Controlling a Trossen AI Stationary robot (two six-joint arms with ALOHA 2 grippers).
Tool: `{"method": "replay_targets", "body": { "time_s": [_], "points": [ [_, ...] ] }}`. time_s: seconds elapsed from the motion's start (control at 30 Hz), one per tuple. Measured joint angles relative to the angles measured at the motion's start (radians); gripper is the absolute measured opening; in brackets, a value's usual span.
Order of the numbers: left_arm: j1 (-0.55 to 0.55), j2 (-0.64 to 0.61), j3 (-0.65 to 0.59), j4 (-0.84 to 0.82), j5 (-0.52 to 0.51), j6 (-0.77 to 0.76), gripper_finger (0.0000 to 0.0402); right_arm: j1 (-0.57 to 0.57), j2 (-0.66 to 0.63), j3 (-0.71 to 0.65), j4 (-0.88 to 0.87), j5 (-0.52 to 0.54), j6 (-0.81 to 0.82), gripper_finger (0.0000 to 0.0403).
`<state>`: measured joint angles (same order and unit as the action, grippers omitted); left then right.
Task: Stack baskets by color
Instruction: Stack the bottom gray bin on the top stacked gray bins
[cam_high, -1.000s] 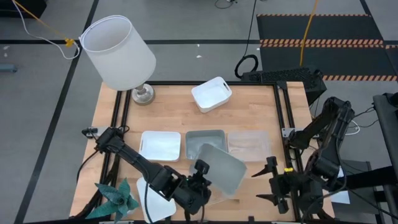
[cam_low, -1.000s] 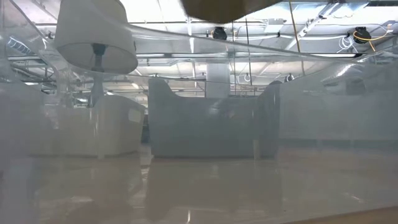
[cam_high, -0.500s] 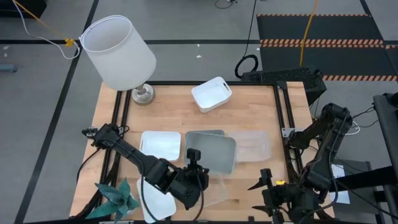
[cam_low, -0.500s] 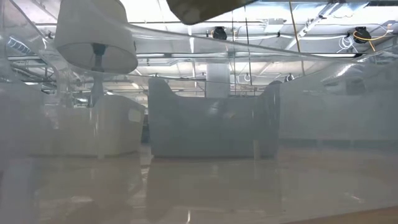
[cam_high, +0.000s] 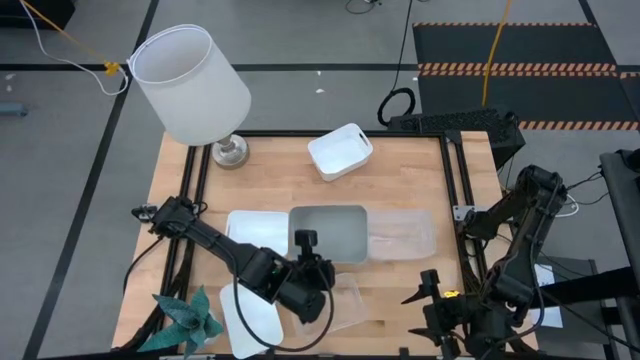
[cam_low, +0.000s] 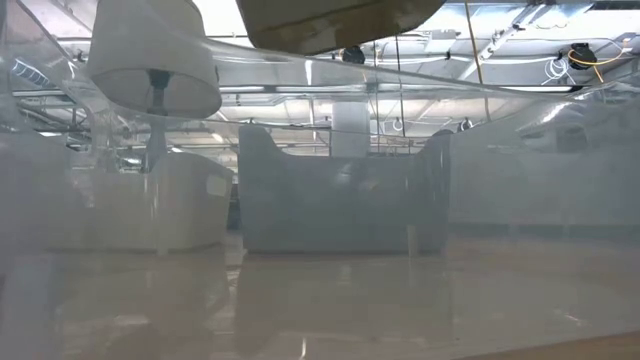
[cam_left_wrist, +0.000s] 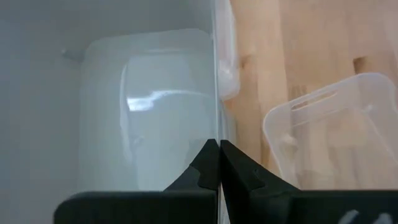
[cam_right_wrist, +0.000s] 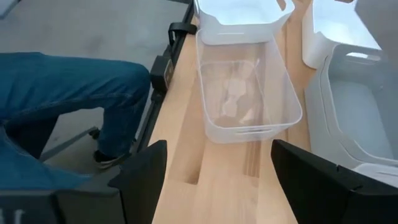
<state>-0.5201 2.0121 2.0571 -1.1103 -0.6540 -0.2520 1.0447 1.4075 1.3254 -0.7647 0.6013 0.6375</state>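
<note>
The near clear basket's near-side rim (cam_high: 353, 326) (cam_right_wrist: 206, 118) is next for my right gripper. It should go to that rim by the corner closest to this gripper and close there.
My left gripper (cam_high: 305, 241) is shut on a grey-blue basket (cam_high: 330, 232) and holds it level above the middle of a row of baskets. Its underside (cam_low: 340, 15) hangs over another grey-blue basket (cam_low: 340, 200), which stands on the table. In that row a white basket (cam_high: 255, 232) stands to the left and a clear basket (cam_high: 402, 235) to the right. A second clear basket (cam_high: 345, 300) lies under my left hand, and a white one (cam_high: 250, 322) is at the near left. My right gripper (cam_high: 425, 300) waits open at the near right. My left gripper pinches the rim of one wall (cam_left_wrist: 216, 127) of the grey-blue basket between its two fingers, close to the basket's near left corner. The fingers come from the table's near side and slant down. The basket is level, open side up, lifted clear of the basket below.
A lamp with a large white shade (cam_high: 190, 80) stands at the far left corner. Another white basket (cam_high: 340, 150) sits at the far middle. A teal plant-like thing (cam_high: 185, 318) lies at the near left edge. A person's leg in jeans (cam_right_wrist: 62, 93) shows beside the table's near side.
My left gripper has carried the grey-blue basket toward the table's far left and rolled, so the basket has turned from tilted to level. It now hangs over the middle grey-blue basket. My right gripper has drawn back a little toward the near edge, still open.
</note>
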Motion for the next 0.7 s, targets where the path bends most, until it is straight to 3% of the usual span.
{"method": "replay_targets", "body": {
  "time_s": [0.37, 0.7],
  "points": [
    [0.009, 0.001, -0.005, -0.011, 0.007, -0.014, 0.0006, 0.0, 0.0, 0.0, 0.0, 0.0, -0.025, 0.028],
    [0.099, 0.003, -0.132, 0.02, 0.122, 0.015, 0.0009, 0.0, 0.0, 0.0, 0.0, 0.0, -0.039, 0.028]
  ]
}}
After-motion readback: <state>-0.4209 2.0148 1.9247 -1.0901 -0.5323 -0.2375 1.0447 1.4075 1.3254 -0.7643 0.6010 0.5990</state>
